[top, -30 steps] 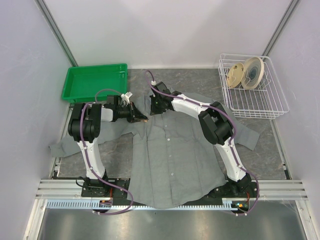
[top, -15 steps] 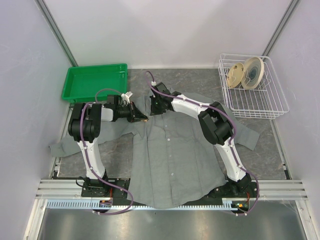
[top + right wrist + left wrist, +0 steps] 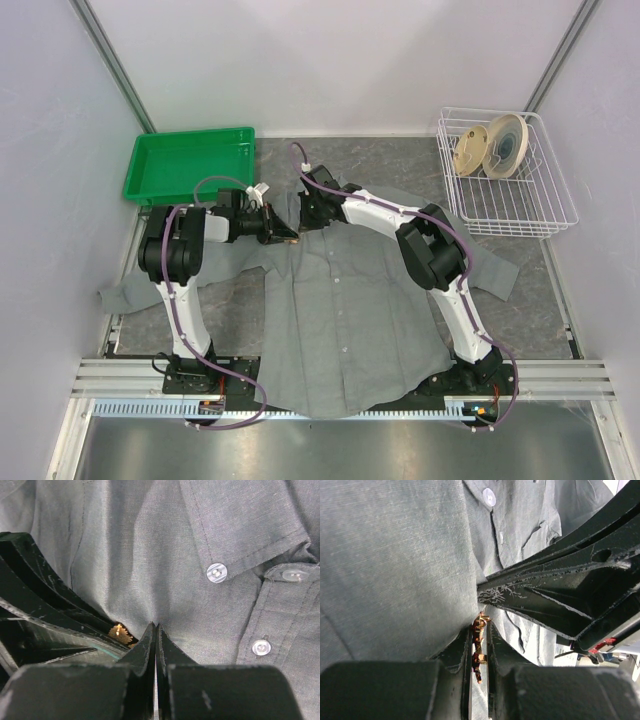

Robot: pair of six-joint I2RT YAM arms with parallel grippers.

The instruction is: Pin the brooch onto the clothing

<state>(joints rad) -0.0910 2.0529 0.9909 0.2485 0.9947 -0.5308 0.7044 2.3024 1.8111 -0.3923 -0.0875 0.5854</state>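
The right gripper's fingers crowd the brooch in the left gripper, so next the right gripper opens, backs off and pinches the brooch's pin nearer its tip.
The grey clothing [image 3: 340, 310] lies flat on the table, collar at the far end. My left gripper [image 3: 287, 235] is at the collar's left side, shut on the brooch [image 3: 479, 644], a small orange-gold pin held edge-on between its fingers [image 3: 457, 652]. The pin's tip touches the cloth [image 3: 395, 570]. My right gripper [image 3: 303, 222] is just beside it, and its shut jaws [image 3: 155, 626] pinch a small ridge of the shirt [image 3: 150, 555] below the collar button [image 3: 216, 573]. From the right wrist the brooch [image 3: 120, 634] shows left of those tips, against the left gripper's fingers [image 3: 45, 605].
A green tray [image 3: 185, 137] stands at the back left. A white wire basket [image 3: 540, 215] with two round discs [image 3: 490, 145] is at the back right. The shirt's sleeves spread out to both sides under the arms.
The left gripper has shifted slightly towards the right gripper with the brooch. The right arm has stayed put.
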